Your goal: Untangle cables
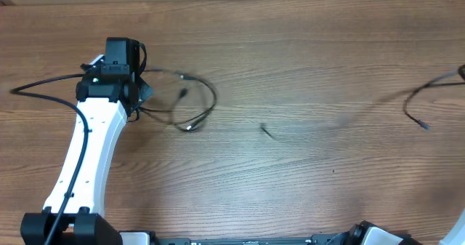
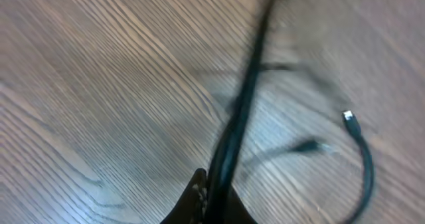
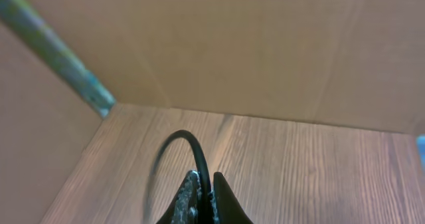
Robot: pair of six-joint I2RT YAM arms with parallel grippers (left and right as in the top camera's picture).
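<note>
My right gripper is going to set down the black cable. It will put it on the bare table [image 1: 424,89] across from my left gripper.
My left gripper [image 1: 138,92] sits at the table's left and is shut on a thin black cable [image 1: 207,99] that loops out to its right and ends in a small plug [image 1: 190,127]. In the left wrist view the fingers [image 2: 216,194] pinch this cable [image 2: 249,84], and a plug end [image 2: 348,117] curves off to the right. A second black cable [image 1: 415,103] lies at the far right with a plug [image 1: 425,126]. My right gripper is outside the overhead view. In its wrist view the fingers [image 3: 204,187] are shut on a black cable [image 3: 192,144] that arcs up and left.
A thicker black arm wire [image 1: 43,81] runs left from the left arm. Brown board walls [image 3: 252,44] stand beyond the table's edge in the right wrist view.
</note>
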